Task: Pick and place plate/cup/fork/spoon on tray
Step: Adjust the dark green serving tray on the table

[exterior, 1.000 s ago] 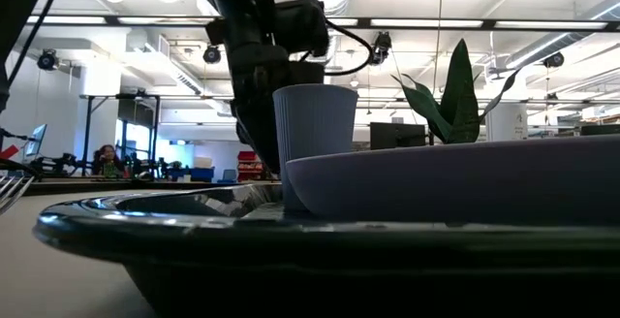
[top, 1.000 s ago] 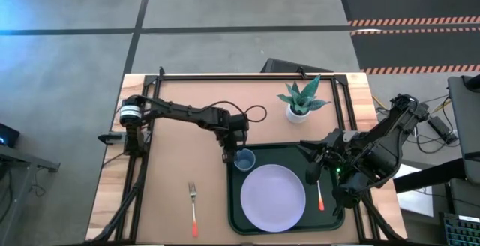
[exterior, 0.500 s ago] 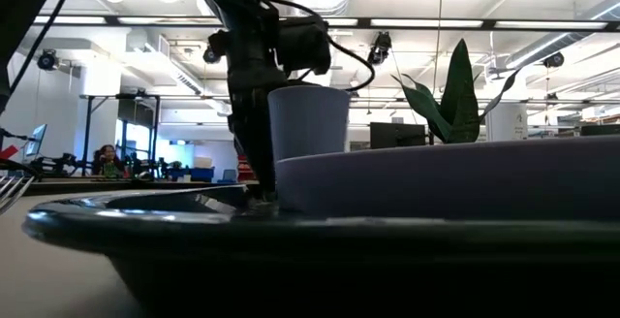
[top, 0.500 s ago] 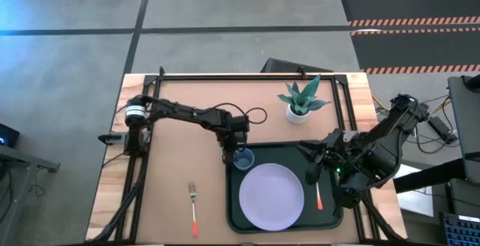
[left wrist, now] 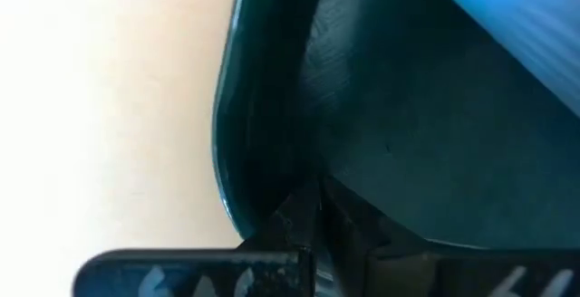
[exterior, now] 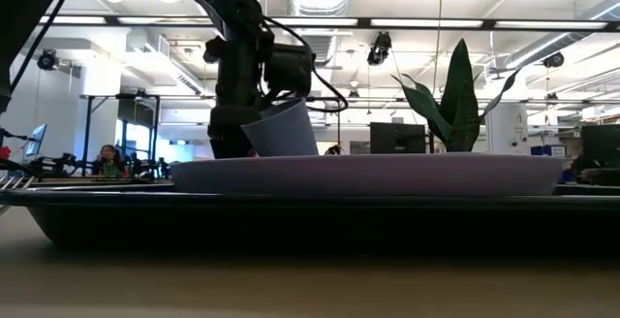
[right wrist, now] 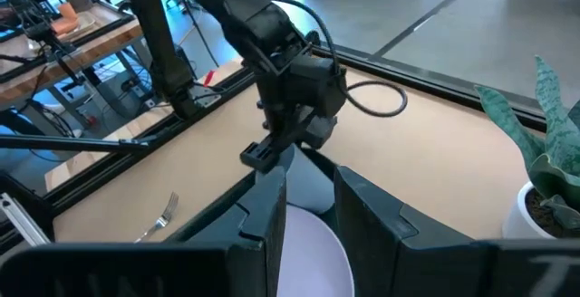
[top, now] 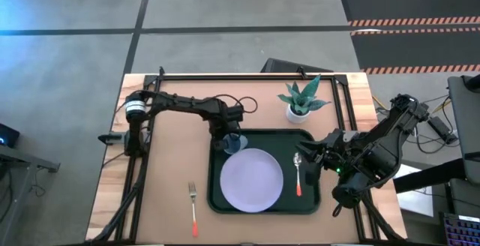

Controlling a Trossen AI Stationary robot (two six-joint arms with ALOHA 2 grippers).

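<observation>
My left gripper will open its shut fingers, as the blue cup leans beside them, then back off and take the cup's rim (exterior: 272,113) to set it upright.
The dark green tray (top: 264,208) lies on the table. On it are the lavender plate (top: 251,178), the blue cup (top: 233,142) and the spoon (top: 298,175). In the low view the cup (exterior: 282,130) stands tilted at the plate's far edge (exterior: 368,173). The fork (top: 193,209) lies on the table left of the tray. My left gripper (top: 223,144) is shut on the tray's far left corner, beside the cup. My right gripper (top: 311,160) hangs open over the tray's right rim, near the spoon's bowl, touching nothing. My left gripper pinches the tray's raised rim (left wrist: 263,166) at the far left corner, one finger inside the tray and one outside. The fingers come from above, pointing down. The tray lies flat on the table.
A white pot with a green plant (top: 299,111) stands just beyond the tray's far right corner. A black frame rail (top: 247,76) runs along the table's far edge. A tan mat (top: 169,163) lies left of the tray around the fork.
My left gripper has gone toward the table's left and far edges, drawing the tray with it. The tray has slid along the table with plate, cup and spoon on it. The cup, upright before, now stands tilted.
</observation>
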